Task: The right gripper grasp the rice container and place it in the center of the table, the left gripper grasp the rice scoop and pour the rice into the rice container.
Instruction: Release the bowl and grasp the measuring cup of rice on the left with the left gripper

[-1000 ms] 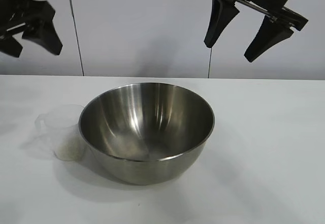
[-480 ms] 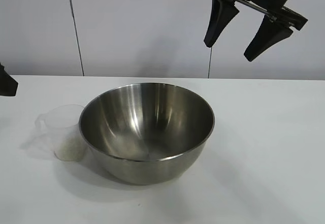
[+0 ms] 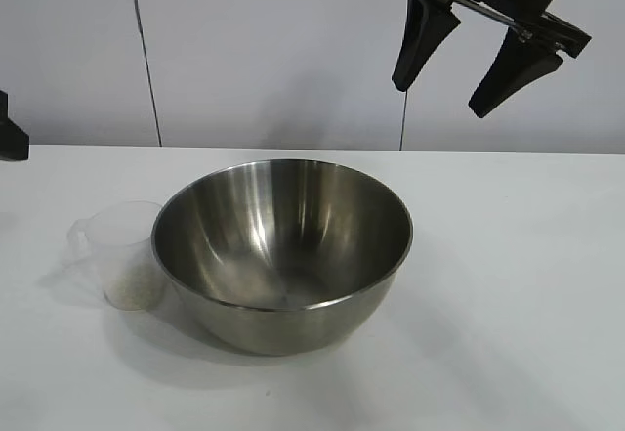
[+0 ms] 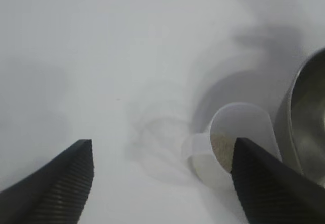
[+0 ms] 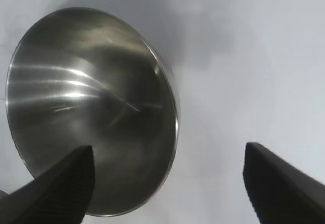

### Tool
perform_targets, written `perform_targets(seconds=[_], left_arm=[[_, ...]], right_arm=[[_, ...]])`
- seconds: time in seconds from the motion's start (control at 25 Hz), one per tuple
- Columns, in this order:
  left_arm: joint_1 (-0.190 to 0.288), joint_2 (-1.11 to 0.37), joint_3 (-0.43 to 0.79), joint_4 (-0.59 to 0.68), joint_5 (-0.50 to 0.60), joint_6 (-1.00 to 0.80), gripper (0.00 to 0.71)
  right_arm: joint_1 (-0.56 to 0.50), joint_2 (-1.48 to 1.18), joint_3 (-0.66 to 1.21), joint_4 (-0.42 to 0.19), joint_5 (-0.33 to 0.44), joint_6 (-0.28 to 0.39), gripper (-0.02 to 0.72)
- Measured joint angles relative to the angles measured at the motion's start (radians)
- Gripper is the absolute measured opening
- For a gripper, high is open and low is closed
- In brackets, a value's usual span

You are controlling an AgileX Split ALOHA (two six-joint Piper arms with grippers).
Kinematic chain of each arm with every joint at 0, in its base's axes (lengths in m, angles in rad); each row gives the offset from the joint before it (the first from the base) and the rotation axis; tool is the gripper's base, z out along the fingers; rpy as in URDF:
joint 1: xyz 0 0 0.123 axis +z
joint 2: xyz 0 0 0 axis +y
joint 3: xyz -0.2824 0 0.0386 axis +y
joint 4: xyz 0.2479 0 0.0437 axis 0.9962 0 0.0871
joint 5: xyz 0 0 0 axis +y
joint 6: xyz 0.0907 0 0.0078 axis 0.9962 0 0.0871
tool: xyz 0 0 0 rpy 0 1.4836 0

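Observation:
Next, my left gripper needs to go to the rice scoop's clear handle [image 3: 77, 238] [image 4: 191, 147], on the side facing away from the steel bowl, and close there.
The rice container [image 3: 283, 245], a big shiny steel bowl, stands in the middle of the white table [image 3: 508, 284]. Touching its left side is the rice scoop [image 3: 122, 253], a clear plastic cup with rice [image 3: 135, 287] in its bottom. Only a black tip of the left gripper [image 3: 10, 128] shows at the exterior view's left edge. In the left wrist view the left gripper [image 4: 162, 148] is open above the bare table, with the rice scoop [image 4: 238, 127] and its rice [image 4: 222, 148] beside one finger. The right gripper [image 3: 437, 101] hangs open, high above the bowl's right side, over the rice container [image 5: 86, 107].
A pale wall with two vertical seams stands behind the table. White tabletop stretches to the right of the bowl and along the front edge.
The left gripper has dropped from the upper left and slid almost out of the exterior view at the left edge. The right gripper, bowl and scoop have not moved.

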Motion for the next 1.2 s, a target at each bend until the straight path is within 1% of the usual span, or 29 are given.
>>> perform_targets(seconds=[0.12,0.2,0.32,0.4,0.44,0.56,0.64,0.76,0.8,0.88,0.96,1.08,1.2], left_arm=[[-0.014,0.000,0.082,0.000,-0.191,-0.033,0.540],[-0.030,0.000,0.159,0.036,-0.318,-0.064,0.540],[-0.037,0.000,0.264,0.212,-0.464,-0.173,0.540],[-0.037,0.013,0.308,0.377,-0.524,-0.257,0.540],[-0.037,0.033,0.316,0.450,-0.543,-0.285,0.540],[-0.037,0.135,0.318,0.590,-0.574,-0.302,0.540],[-0.037,0.221,0.318,0.617,-0.611,-0.302,0.540],[-0.037,0.352,0.318,0.626,-0.706,-0.313,0.540],[-0.037,0.392,0.318,0.626,-0.748,-0.318,0.540],[-0.037,0.466,0.321,0.605,-0.895,-0.318,0.540],[-0.037,0.532,0.323,0.559,-0.988,-0.308,0.538],[-0.037,0.637,0.328,0.510,-1.014,-0.291,0.522],[-0.037,0.704,0.331,0.519,-1.014,-0.264,0.510]], right_arm=[[0.000,0.000,0.000,0.000,-0.001,0.000,0.558],[0.000,0.000,0.000,0.000,-0.003,0.000,0.558],[0.000,0.000,0.000,0.000,-0.003,0.000,0.558],[0.000,0.000,0.000,0.000,-0.003,0.000,0.558],[0.000,0.000,0.000,0.000,-0.005,0.000,0.558],[0.000,0.000,0.000,0.000,-0.008,0.000,0.558],[0.000,0.000,0.000,0.000,-0.008,0.000,0.558],[0.000,0.000,0.000,0.000,-0.010,0.000,0.558],[0.000,0.000,0.000,0.000,-0.010,0.000,0.558],[0.000,0.000,0.000,0.001,-0.010,0.000,0.558],[0.000,0.000,0.000,0.001,-0.010,0.000,0.558],[0.000,0.000,0.000,0.001,-0.010,0.000,0.558],[0.000,0.000,0.000,0.001,-0.010,-0.001,0.558]])
